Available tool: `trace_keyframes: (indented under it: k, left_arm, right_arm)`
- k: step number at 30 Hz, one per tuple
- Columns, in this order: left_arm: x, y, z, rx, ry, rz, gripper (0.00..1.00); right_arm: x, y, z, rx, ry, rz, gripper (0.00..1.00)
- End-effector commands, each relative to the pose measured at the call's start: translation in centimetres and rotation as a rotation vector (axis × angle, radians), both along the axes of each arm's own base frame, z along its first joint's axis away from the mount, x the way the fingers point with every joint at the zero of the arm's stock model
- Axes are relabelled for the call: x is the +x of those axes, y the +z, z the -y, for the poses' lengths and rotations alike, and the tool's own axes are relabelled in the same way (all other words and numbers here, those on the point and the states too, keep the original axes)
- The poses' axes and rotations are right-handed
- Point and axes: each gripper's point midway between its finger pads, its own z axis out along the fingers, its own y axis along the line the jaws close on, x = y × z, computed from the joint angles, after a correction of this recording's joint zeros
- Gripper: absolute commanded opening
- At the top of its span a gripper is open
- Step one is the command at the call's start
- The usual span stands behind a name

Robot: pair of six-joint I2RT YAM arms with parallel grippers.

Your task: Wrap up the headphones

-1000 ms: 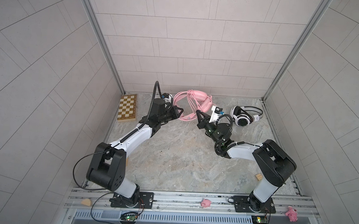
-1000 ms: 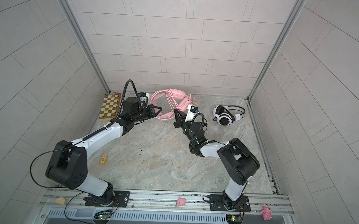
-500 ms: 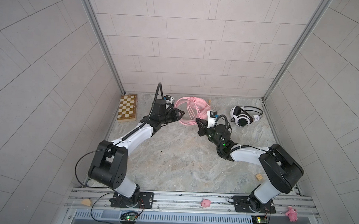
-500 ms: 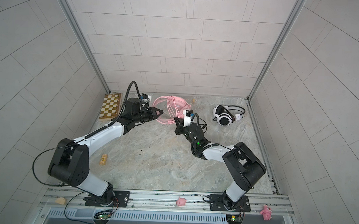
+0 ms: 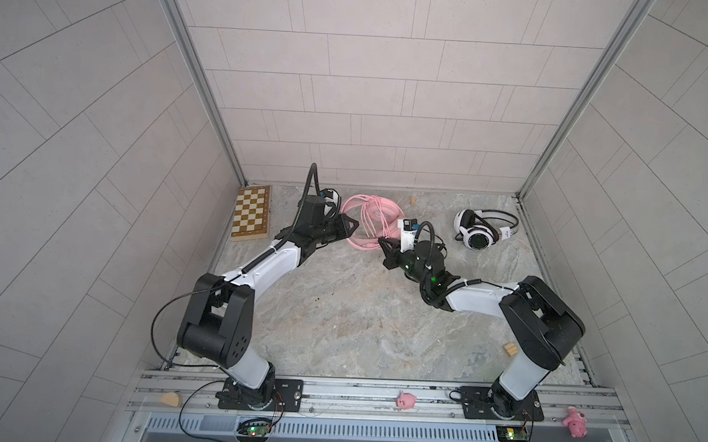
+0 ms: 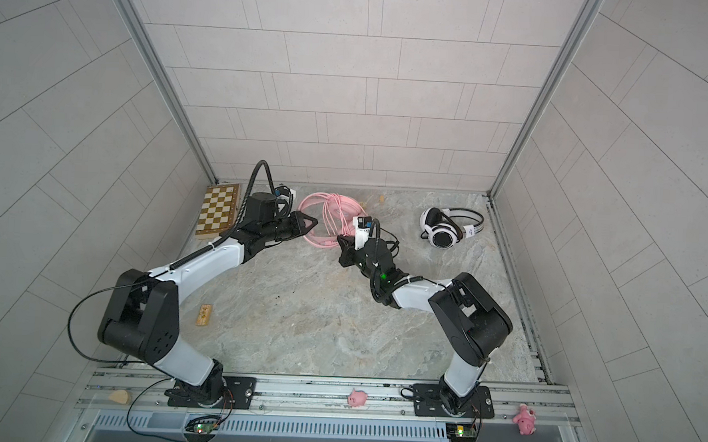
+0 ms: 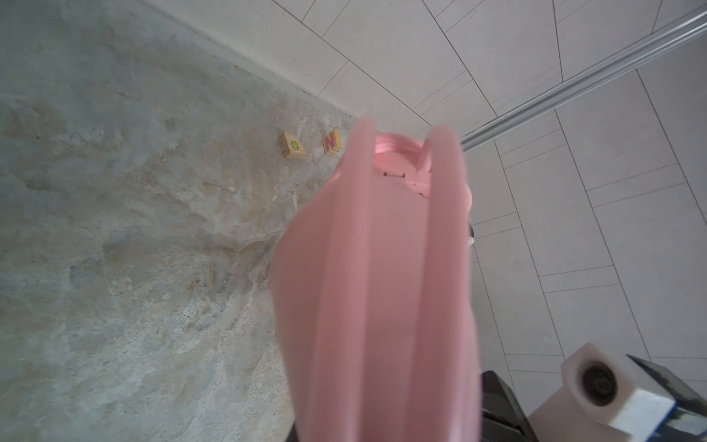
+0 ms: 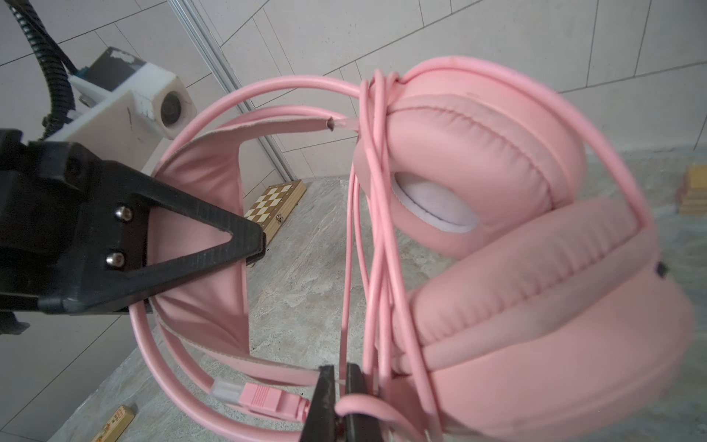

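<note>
I should use my left gripper to set the pink headphones down and let go of them on the table, a short way in from the chessboard [image 5: 336, 230]. The pink headphones are now held up above the table's back middle.
The pink headphones [image 5: 371, 216] [image 6: 331, 216] are held up above the back middle of the table, their pink cable wound in loops around the ear cups [image 8: 478, 160]. My left gripper [image 5: 351, 226] [image 6: 314, 222] is shut on the padded headband [image 8: 214, 306]. That headband [image 7: 378, 287] fills the left wrist view as a blur and hides the jaws. My right gripper [image 5: 382, 245] [image 8: 340, 369] is shut on one thin strand of the pink cable, next to its plug [image 8: 264, 396]. The white headphones [image 5: 478, 235] [image 6: 445, 231] with black ear pads lie untouched at the back right.
A folded chessboard [image 5: 253, 212] [image 6: 217, 215] lies at the back left beside the left arm. Small wooden blocks sit by the back wall [image 5: 413, 200] near the middle, at the front right [image 5: 511, 349] and at the front left [image 6: 205, 315]. Pink toy pigs [image 5: 406, 400] rest on the front rail.
The pink headphones have tilted and shifted toward the front, still held above the table. The right gripper has drawn back toward the front and the left arm has shifted slightly.
</note>
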Motion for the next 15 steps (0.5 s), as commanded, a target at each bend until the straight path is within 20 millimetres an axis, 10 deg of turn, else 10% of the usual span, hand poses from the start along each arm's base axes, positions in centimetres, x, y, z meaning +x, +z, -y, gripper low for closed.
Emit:
trace_keyframes:
  k: [1,7,15]
  left_arm:
    - [0.6,3.2,0.8,-0.028,-0.049,0.099,0.07]
    - [1.0,4.0,-0.5,-0.03,-0.019,0.12,0.02]
    - [1.3,3.9,-0.8,-0.032,-0.016,0.122,0.0]
  right_arm:
    - [-0.4,0.5,-0.5,0.038,0.018,-0.003,0.11]
    - [-0.6,-1.2,1.7,-0.042,-0.09,-0.062,0.1]
    - [-1.3,-1.2,1.1,-0.053,-0.036,-0.083,0.35]
